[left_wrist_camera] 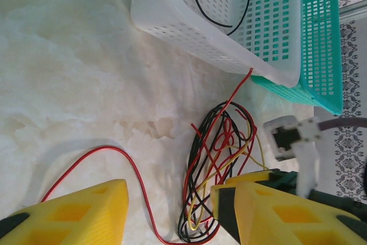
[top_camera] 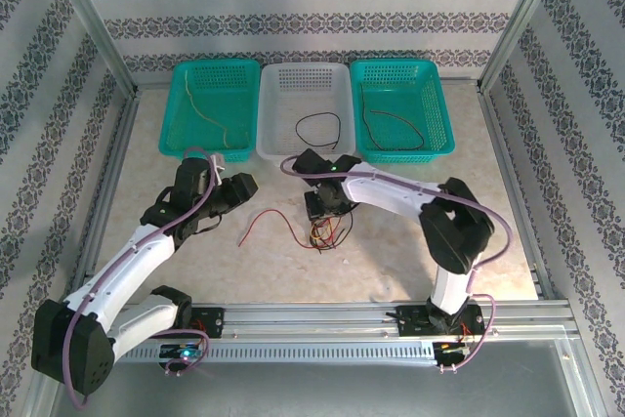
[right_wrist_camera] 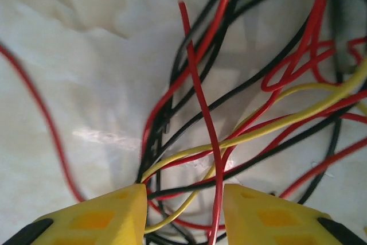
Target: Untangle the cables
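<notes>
Black and yellow cables cross between the open fingers of my right gripper, so I need to pinch just the top red cable (right_wrist_camera: 189, 35) near its loose end and pull it free.
The cables lie as a tangle (top_camera: 327, 231) of thin red, black and yellow wires on the table's middle. My right gripper (top_camera: 328, 210) hangs right over it. In the right wrist view its yellow fingers (right_wrist_camera: 92, 219) stand open (right_wrist_camera: 183, 216), with red, yellow and black strands (right_wrist_camera: 215, 142) crossing the gap. One loose red cable (top_camera: 262, 220) trails left from the tangle. My left gripper (top_camera: 237, 190) is just left of the tangle, open (left_wrist_camera: 172, 216), straddling that red cable (left_wrist_camera: 123, 162) without touching it. The tangle (left_wrist_camera: 221, 159) sits beside its right finger (left_wrist_camera: 275, 210).
Three baskets line the far edge: a teal one (top_camera: 186, 109) holding a pale cable, a white one (top_camera: 283, 139) holding a black cable (top_camera: 320, 129), and a teal one (top_camera: 439, 114) with another cable. The white basket's corner (left_wrist_camera: 172, 21) is close to the tangle.
</notes>
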`<state>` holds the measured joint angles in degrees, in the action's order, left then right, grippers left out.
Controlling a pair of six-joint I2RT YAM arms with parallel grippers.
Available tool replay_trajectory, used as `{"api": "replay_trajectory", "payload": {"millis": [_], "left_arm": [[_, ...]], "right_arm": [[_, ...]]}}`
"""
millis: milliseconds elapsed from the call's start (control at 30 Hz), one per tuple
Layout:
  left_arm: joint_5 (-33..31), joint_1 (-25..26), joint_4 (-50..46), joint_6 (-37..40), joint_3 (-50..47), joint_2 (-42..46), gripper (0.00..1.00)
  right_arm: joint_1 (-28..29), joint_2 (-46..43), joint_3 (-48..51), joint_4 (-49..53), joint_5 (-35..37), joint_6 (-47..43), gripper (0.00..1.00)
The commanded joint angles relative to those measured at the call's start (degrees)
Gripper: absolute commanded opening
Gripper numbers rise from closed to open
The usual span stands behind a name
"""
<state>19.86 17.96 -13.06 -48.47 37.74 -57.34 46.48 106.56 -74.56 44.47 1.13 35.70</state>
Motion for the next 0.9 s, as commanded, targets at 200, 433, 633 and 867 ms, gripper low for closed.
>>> {"api": "replay_trajectory", "payload": {"millis": [200,433,633,867], "left_arm": [[-0.82,0.45,-1.61,1.09,-0.1,0.46,0.52],[-0.38,0.44,-0.74,1.27,-0.03,-0.64,0.53],[0.27,0.49,-0.34,1.76,0.14,-1.27,0.54],[0.53,0.5,0.02,1.79,-0.21,-0.96,0.54]], "right_arm": [[0.37,-0.06,2.0,1.28,2.87,0.77,0.29],[0.54,-1.88,3.11,1.05,3.44,1.38,0.11],[0.85,-6.35,2.49,2.71,6.03,0.99,0.16],[1.18,-9.44,3.17,2.04,6.49,-0.2,0.0]]}}
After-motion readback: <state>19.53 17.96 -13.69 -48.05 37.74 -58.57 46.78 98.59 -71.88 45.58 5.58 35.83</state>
